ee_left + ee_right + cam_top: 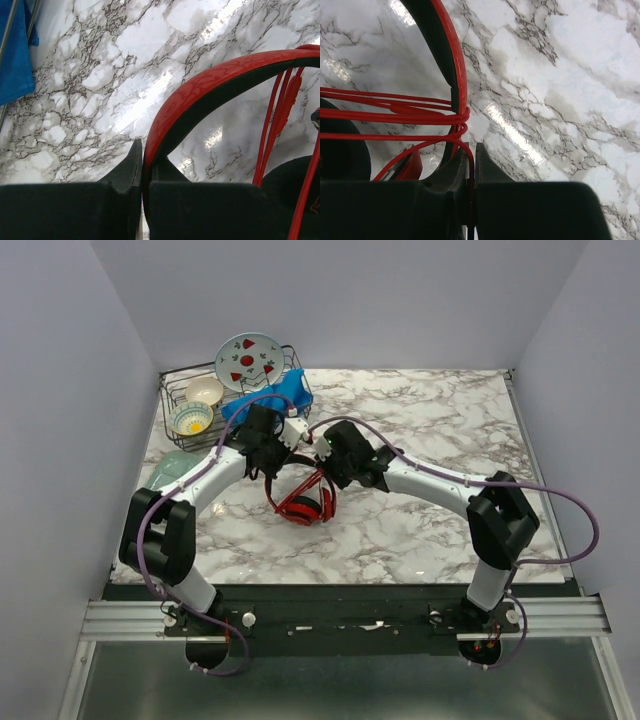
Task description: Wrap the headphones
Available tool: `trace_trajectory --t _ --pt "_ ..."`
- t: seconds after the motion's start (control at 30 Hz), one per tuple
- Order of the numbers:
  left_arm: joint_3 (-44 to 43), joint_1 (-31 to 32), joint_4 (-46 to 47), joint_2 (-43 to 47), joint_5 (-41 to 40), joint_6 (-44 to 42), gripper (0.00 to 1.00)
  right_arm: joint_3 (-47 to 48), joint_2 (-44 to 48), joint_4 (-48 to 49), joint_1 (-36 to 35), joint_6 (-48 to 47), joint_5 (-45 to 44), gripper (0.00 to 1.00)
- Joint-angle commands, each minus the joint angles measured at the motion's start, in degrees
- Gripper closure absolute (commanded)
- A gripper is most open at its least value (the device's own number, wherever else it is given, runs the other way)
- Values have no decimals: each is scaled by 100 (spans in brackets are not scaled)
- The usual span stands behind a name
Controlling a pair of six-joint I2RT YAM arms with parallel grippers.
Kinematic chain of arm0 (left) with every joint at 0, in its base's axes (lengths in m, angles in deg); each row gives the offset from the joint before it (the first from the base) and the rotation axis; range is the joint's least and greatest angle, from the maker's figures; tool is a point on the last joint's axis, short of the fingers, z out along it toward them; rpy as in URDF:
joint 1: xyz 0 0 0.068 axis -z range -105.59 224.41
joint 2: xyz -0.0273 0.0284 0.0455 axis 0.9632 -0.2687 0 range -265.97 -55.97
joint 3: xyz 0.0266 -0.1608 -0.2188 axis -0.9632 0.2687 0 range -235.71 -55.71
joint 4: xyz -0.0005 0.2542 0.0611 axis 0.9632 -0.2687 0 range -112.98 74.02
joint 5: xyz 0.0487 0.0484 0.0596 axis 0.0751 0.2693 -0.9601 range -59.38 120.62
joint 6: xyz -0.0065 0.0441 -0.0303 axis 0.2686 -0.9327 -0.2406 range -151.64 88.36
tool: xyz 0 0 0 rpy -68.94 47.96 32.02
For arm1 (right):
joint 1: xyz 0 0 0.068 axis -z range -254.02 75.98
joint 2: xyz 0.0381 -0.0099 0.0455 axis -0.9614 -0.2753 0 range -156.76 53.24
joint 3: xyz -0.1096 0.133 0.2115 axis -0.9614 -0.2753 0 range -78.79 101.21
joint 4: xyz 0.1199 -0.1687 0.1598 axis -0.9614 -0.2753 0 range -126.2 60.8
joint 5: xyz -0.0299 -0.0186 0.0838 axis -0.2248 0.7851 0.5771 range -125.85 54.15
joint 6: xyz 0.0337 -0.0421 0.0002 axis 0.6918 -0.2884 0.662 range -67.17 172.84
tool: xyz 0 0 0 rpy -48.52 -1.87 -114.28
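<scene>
I should release the red headphones with my left gripper on the marble [247,490] before the dish rack, by the pale green object.
The red headphones [300,502] are held up above the middle of the marble table, ear cups toward the near side. My left gripper [268,468] is shut on the red, black-lined headband [200,90], which rises between its fingers in the left wrist view. My right gripper [325,472] is shut on the thin red cable [470,160]. Several turns of cable [395,112] run across the headband [447,50] in the right wrist view. Strands of cable [275,120] hang beside a black ear pad [295,185] in the left wrist view.
A wire dish rack [180,400] stands at the back left with a patterned plate [248,360], two bowls [193,418] and a blue cloth [275,400]. A pale green object [168,472] lies at the left table edge. Grey walls enclose the table.
</scene>
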Motion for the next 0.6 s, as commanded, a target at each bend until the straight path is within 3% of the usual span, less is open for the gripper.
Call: trace_trajectory --t 0.0,0.2,0.57 --pt "218 21 297 499 685 -145 100 -345 98 395 117 -21 20 99" --pt "378 30 430 562 975 -286 100 -908 99 1317 205 49 748 99" --pt "-62 21 -142 359 792 48 100 -1373 300 2162 223 75 1137 67"
